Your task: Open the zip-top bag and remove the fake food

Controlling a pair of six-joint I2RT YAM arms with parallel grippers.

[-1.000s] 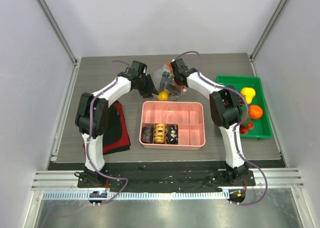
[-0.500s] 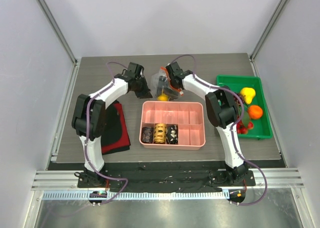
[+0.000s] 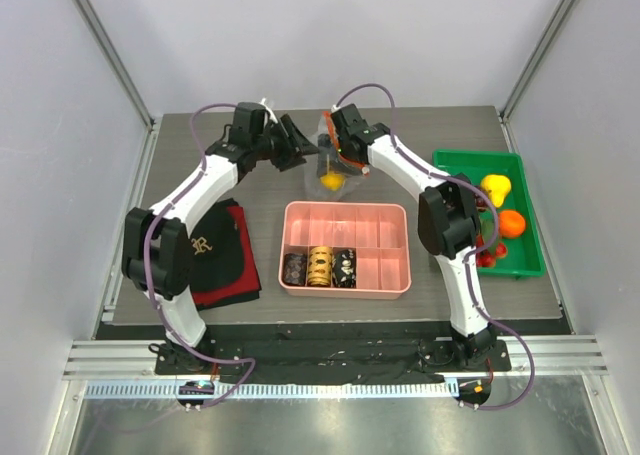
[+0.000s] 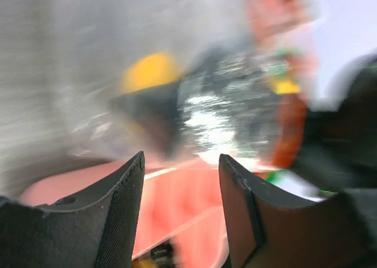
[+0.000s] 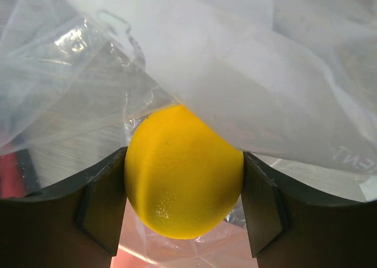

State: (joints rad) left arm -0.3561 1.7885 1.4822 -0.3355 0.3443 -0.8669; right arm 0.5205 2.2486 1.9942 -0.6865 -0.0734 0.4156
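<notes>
I need to pinch the bag's red-orange zip strip (image 3: 328, 125) with my left gripper before the fruit comes out, as the zip-top bag hangs round my right gripper and the yellow fruit.
The zip-top bag (image 3: 318, 160) is clear crinkly plastic and hangs at the back middle of the table, round my right gripper (image 3: 332, 175). Its red-orange zip strip (image 3: 331, 141) shows near the wrist. In the right wrist view the right gripper (image 5: 184, 156) is shut on a yellow fake fruit (image 5: 179, 176), both pads pressing its sides, with bag plastic (image 5: 235, 56) draped over it. My left gripper (image 3: 297, 147) sits just left of the bag. In the blurred left wrist view it (image 4: 181, 159) stands open and empty, with the bag (image 4: 235, 103) ahead of it.
A pink divided tray (image 3: 346, 211) lies in front of the bag and holds three dark and gold cylinders (image 3: 319, 267). A green bin (image 3: 527, 267) at the right holds yellow, orange and red fruits. A dark cap on red cloth (image 3: 245, 275) lies at the left.
The left gripper shut, then opened, letting go of the bag, and rose. The right gripper shifted slightly left and back with the bag and yellow fruit.
</notes>
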